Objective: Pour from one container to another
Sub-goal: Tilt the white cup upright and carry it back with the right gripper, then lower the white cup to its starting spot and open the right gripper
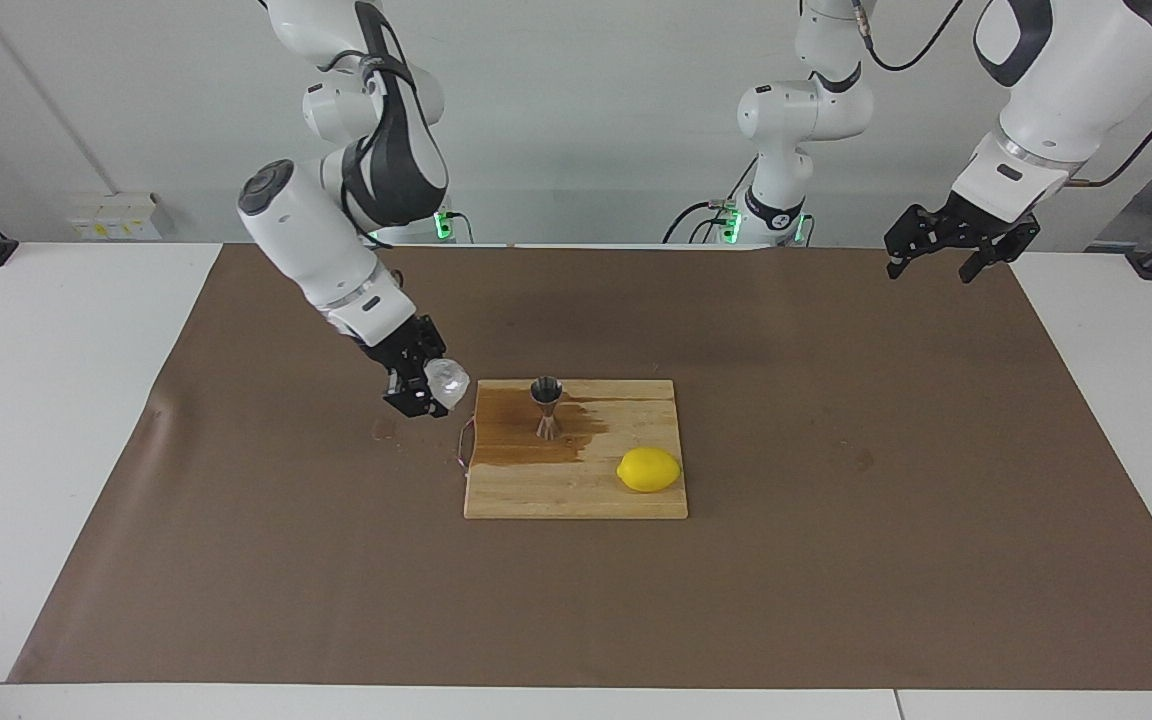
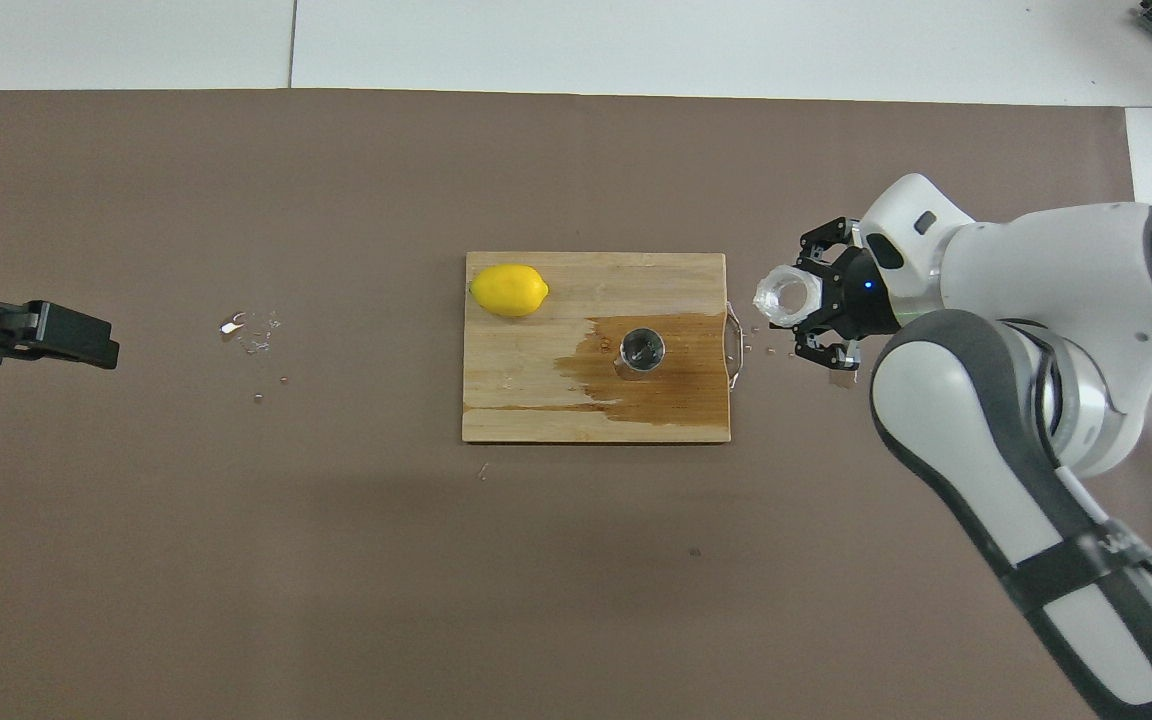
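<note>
I will use my right gripper to set the small see-through white cup, now tilted well above the mat, down on the wet patch of mat [image 2: 848, 373] past the wire handle.
The small translucent white cup [image 1: 448, 380] [image 2: 785, 296] is tilted on its side in my right gripper [image 1: 431, 391] [image 2: 804, 309], which is shut on it. Cup and gripper hang well above the brown mat, beside the cutting board's edge at the right arm's end. The steel hourglass jigger [image 1: 546, 405] [image 2: 642, 350] stands upright on the wooden board [image 1: 576, 492] [image 2: 536, 400], in a dark wet stain. My left gripper [image 1: 932, 270] [image 2: 71, 337] waits open and empty above the mat at the left arm's end.
A yellow lemon [image 1: 649, 469] [image 2: 509, 290] lies on the board's corner farthest from the robots. A thin wire handle [image 2: 733, 345] sticks out of the board's edge near the cup. Water drops [image 2: 251, 328] lie on the mat toward the left arm's end.
</note>
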`<state>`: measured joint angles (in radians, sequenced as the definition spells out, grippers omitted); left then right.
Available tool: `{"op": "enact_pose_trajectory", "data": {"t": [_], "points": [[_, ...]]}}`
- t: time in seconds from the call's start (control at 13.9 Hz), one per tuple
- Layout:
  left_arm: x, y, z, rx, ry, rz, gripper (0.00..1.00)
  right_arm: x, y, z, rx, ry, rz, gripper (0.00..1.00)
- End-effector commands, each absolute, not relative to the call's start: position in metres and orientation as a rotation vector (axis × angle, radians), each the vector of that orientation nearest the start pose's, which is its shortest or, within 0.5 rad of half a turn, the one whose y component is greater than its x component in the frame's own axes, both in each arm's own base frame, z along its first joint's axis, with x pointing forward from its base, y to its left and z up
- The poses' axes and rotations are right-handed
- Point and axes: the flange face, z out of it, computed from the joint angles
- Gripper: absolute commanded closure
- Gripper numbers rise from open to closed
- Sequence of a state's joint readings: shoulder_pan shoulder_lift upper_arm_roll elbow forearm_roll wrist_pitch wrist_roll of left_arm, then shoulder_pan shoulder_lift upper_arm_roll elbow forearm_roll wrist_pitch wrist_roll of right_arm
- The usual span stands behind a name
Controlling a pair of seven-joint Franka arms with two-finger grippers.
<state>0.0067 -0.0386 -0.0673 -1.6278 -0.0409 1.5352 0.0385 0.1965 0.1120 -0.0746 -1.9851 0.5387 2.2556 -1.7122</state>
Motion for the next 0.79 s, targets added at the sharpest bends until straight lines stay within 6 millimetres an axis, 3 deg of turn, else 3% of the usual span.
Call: {"op": "enact_pose_trajectory", "data": {"t": [0.0,0.22,0.36,0.57,0.72], "points": [[0.532,-0.035,0.62,-3.155,0.158,0.093,0.0,0.57,0.035,0.391,-2.02,-1.964,-0.674,0.84],[0.532,-0.035,0.62,-3.155,0.158,0.093,0.0,0.559,-0.015,0.342,-1.983,-1.951,-0.709,0.84],[0.532,-0.035,0.62,-3.155,0.158,0.093,0.0,0.548,-0.033,0.314,-1.967,-1.991,-0.687,0.83],[0.532,-0.035,0.62,-3.155,0.158,0.093,0.0,0.54,-0.041,0.297,-1.978,-1.952,-0.699,0.84],[0.532,-0.035,0.62,-3.155,0.158,0.093,0.0,0.539,-0.039,0.271,-1.942,-1.917,-0.767,0.83]]}}
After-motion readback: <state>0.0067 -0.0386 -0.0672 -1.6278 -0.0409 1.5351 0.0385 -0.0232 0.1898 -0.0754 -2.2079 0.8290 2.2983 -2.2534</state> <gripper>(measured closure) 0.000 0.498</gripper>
